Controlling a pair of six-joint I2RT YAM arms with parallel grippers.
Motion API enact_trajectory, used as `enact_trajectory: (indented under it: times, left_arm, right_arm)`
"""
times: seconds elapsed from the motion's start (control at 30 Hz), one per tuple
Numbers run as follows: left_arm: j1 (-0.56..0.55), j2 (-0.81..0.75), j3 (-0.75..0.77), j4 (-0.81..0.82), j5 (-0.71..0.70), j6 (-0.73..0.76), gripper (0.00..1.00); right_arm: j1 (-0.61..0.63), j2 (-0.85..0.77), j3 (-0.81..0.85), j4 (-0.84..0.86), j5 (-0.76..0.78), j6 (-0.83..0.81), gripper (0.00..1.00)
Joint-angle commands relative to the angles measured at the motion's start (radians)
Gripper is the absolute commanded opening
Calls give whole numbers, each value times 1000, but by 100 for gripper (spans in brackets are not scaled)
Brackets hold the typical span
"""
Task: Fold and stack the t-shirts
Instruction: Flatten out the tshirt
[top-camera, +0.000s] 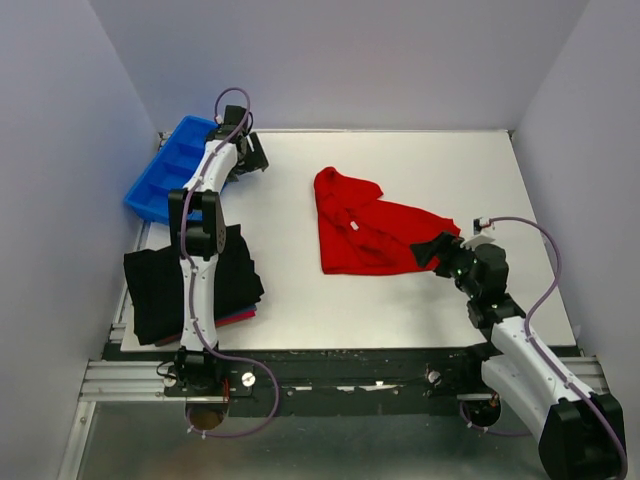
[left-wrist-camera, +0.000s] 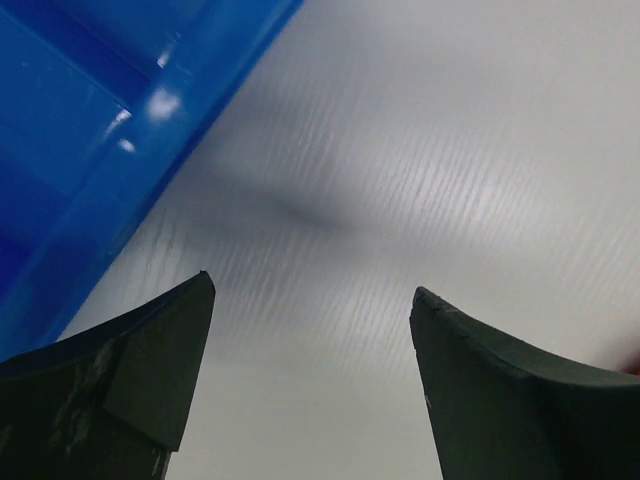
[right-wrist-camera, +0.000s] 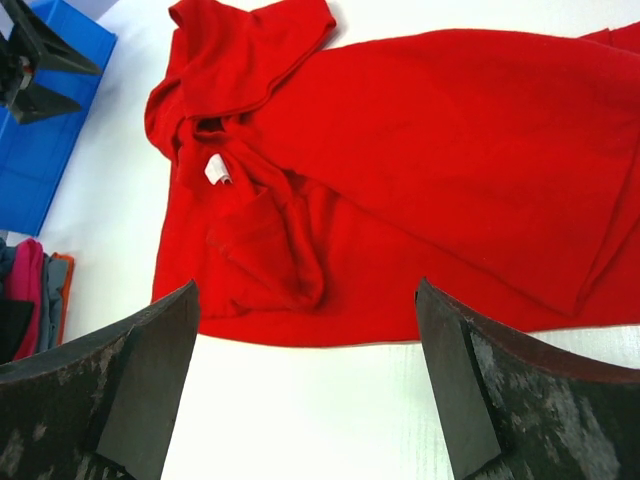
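Note:
The red t-shirt's top layer has a near corner (top-camera: 443, 261) (right-wrist-camera: 577, 308) at the hem end away from the white neck label. Next, my right gripper closes there.
A bright red t-shirt (top-camera: 365, 225) lies crumpled and partly folded on the middle of the white table; it fills the right wrist view (right-wrist-camera: 420, 160), its white neck label (right-wrist-camera: 217, 171) showing. My right gripper (top-camera: 436, 250) is open and empty at the shirt's near right edge; in its own view (right-wrist-camera: 305, 300) the jaws stand wide apart just short of the hem. A stack of folded black and dark-red t-shirts (top-camera: 160, 285) lies at the near left, partly under my left arm. My left gripper (top-camera: 252, 155) is open and empty above bare table beside the blue bin; its own view (left-wrist-camera: 312, 290) shows the same.
A blue plastic compartment bin (top-camera: 172, 168) sits at the far left corner; it also shows in the left wrist view (left-wrist-camera: 90, 130) and the right wrist view (right-wrist-camera: 45, 130). Grey walls close in the table on three sides. A black rail (top-camera: 340, 365) runs along the near edge.

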Motion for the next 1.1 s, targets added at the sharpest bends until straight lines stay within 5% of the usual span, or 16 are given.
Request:
enact_trajectory:
  times: [0.0, 0.17, 0.33, 0.57, 1.07]
  left_arm:
    - [55, 67, 179, -114, 52, -22, 91]
    - [68, 3, 145, -1, 243, -59, 91]
    - [-118, -112, 120, -22, 185, -11, 95]
    - [-294, -298, -163, 103, 168, -19, 92]
    - [-368, -378, -398, 216, 81, 30, 86]
  right_arm:
    - [4, 1, 15, -14, -8, -3, 96]
    - [4, 87, 47, -39, 41, 24, 91]
    - [4, 188, 153, -161, 147, 35, 81]
    - [3, 286, 296, -422, 478, 138, 72]
    - [-7, 566, 411, -536, 504, 224, 44]
